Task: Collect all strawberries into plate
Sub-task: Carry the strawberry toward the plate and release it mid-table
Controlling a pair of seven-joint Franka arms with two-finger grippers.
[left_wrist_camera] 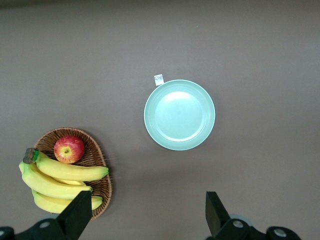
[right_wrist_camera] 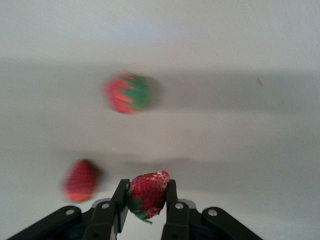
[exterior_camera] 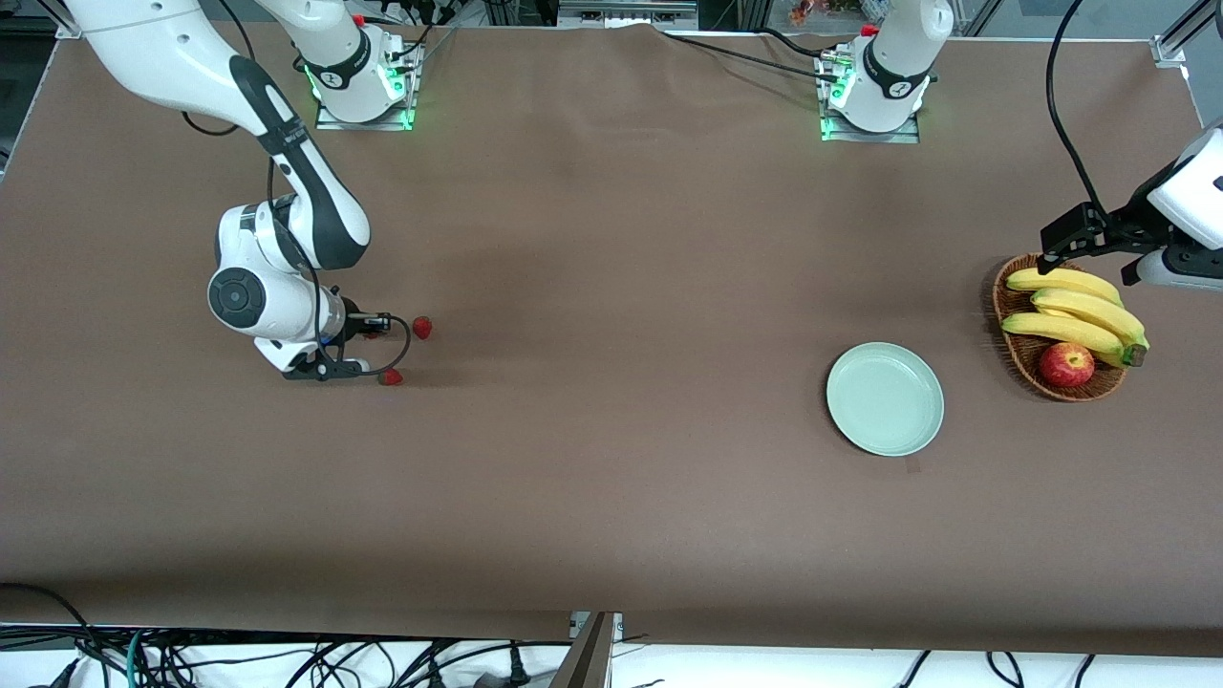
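Next, my right gripper releases the strawberry, now held low beside two loose ones, on the cloth (exterior_camera: 696,354) between the loose strawberries and the plate, closer to the plate.
My right gripper (right_wrist_camera: 146,200) is shut on a red strawberry (right_wrist_camera: 147,192) with a green cap, pinched between both fingers. In the front view that gripper (exterior_camera: 371,328) sits low at the right arm's end of the table. Two loose strawberries lie on the cloth beside it: one (exterior_camera: 421,328) (right_wrist_camera: 127,93) just past the fingertips, the other (exterior_camera: 390,377) (right_wrist_camera: 80,180) nearer the front camera. The pale mint-green plate (exterior_camera: 885,398) (left_wrist_camera: 179,114) stands bare toward the left arm's end. My left gripper (left_wrist_camera: 147,215) (exterior_camera: 1089,239) hangs open over the basket's edge, holding nothing.
A brown wicker basket (exterior_camera: 998,296) (left_wrist_camera: 97,150) with bananas (exterior_camera: 1075,311) and a red apple (exterior_camera: 1066,364) stands beside the plate at the left arm's end. A small white tag (left_wrist_camera: 158,79) lies by the plate's rim. Brown cloth covers the table.
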